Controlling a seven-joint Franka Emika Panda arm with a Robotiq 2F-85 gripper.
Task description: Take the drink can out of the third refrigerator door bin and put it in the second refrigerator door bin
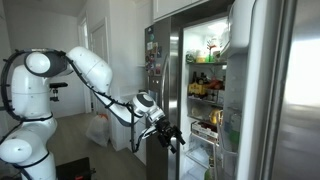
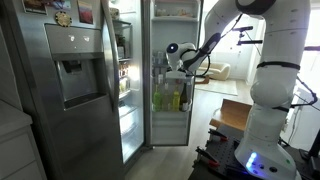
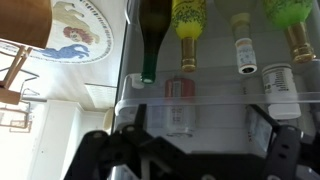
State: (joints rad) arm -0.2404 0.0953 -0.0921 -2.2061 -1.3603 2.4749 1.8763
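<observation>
My gripper should next move to the drink can's pale end [image 1: 226, 163] [image 3: 179, 123], just past the edge of the clear door bin, and close there.
In the wrist view the drink can [image 3: 178, 103], red with a pale end, shows blurred behind the translucent wall of a refrigerator door bin [image 3: 215, 120]. My gripper [image 3: 200, 142] is open in front of that wall. Its dark fingers [image 3: 131, 140] stand wide apart, with nothing between them. The can lies left of the middle of the gap and is not touched. In both exterior views the gripper [image 1: 168, 135] [image 2: 181, 60] reaches toward the open door's bins [image 2: 170, 98]. I cannot make out the can there.
Bottles fill the neighbouring bin in the wrist view: a dark one [image 3: 152, 40], a yellow-green one [image 3: 188, 25] and a clear one with a white neck label. A white-capped jar [image 3: 283, 90] stands near the can. The fridge shelves [image 1: 205, 85] are packed. A white bag [image 1: 98, 130] lies on the floor.
</observation>
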